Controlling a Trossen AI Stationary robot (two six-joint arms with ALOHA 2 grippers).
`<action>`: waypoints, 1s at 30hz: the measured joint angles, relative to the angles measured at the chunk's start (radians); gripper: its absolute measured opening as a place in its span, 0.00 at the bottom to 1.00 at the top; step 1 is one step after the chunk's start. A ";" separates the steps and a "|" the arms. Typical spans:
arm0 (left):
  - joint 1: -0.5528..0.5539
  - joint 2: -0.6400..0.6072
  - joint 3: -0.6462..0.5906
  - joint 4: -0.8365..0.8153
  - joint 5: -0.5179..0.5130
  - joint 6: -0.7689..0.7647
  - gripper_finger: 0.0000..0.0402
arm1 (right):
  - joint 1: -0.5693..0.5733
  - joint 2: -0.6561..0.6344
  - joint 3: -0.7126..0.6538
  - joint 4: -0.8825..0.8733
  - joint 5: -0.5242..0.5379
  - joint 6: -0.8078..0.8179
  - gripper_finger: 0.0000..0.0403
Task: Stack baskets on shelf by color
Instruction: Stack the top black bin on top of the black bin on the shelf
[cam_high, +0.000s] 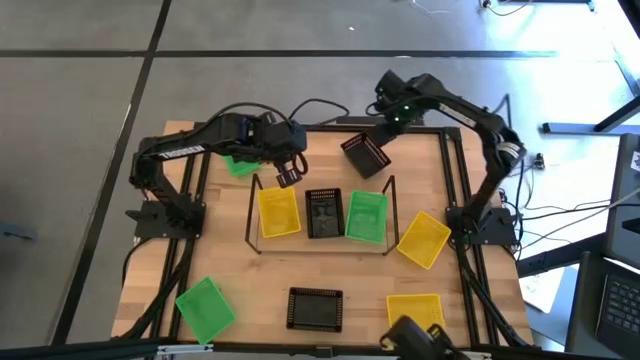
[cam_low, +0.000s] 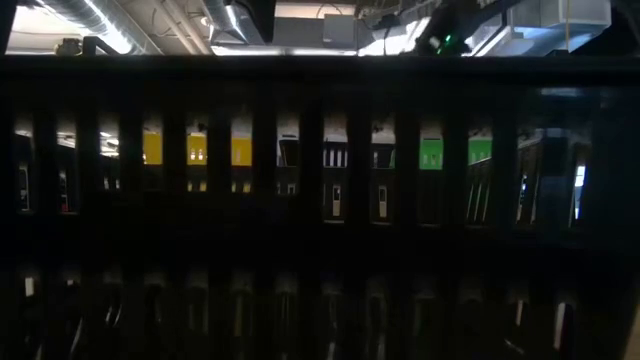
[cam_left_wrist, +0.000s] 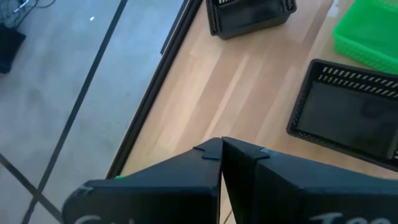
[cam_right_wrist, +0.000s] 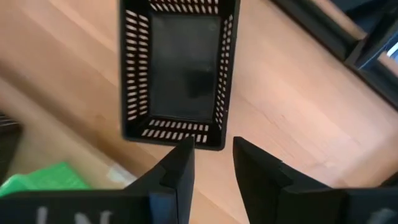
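My right gripper will grab the tilted black basket behind the shelf next, by its long side (cam_high: 353, 162) (cam_right_wrist: 125, 53) facing the shelf.
On the shelf (cam_high: 320, 245) rest a yellow basket (cam_high: 278, 212), a black basket (cam_high: 323, 213) and a green basket (cam_high: 366, 216), side by side. Behind the shelf, a second black basket (cam_high: 365, 155) lies tilted on the tabletop. My right gripper (cam_high: 378, 135) hovers open above it; in the right wrist view its fingers (cam_right_wrist: 213, 155) stand over one short wall of this basket (cam_right_wrist: 177, 68). My left gripper (cam_high: 290, 178) is shut and holds nothing, above the shelf's far left corner; its joined tips (cam_left_wrist: 221, 149) show in the left wrist view. A green basket (cam_high: 240, 163) lies under the left arm.
Loose baskets lie on the tabletop: yellow (cam_high: 424, 239) to the right of the shelf, yellow (cam_high: 414, 310) at the near right, black (cam_high: 315, 308) at the near middle, green (cam_high: 205, 308) at the near left. A black perforated wall (cam_low: 320, 200) fills the low view.
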 joint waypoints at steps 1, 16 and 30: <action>-0.005 -0.002 0.000 0.001 -0.001 0.000 0.00 | -0.001 0.019 0.000 0.003 0.000 0.000 0.27; -0.060 -0.008 0.001 0.008 -0.001 -0.070 0.00 | -0.003 0.235 0.000 0.142 0.042 0.001 0.27; -0.101 -0.008 0.001 0.018 0.000 -0.080 0.00 | -0.016 0.246 0.000 0.173 0.104 0.001 0.27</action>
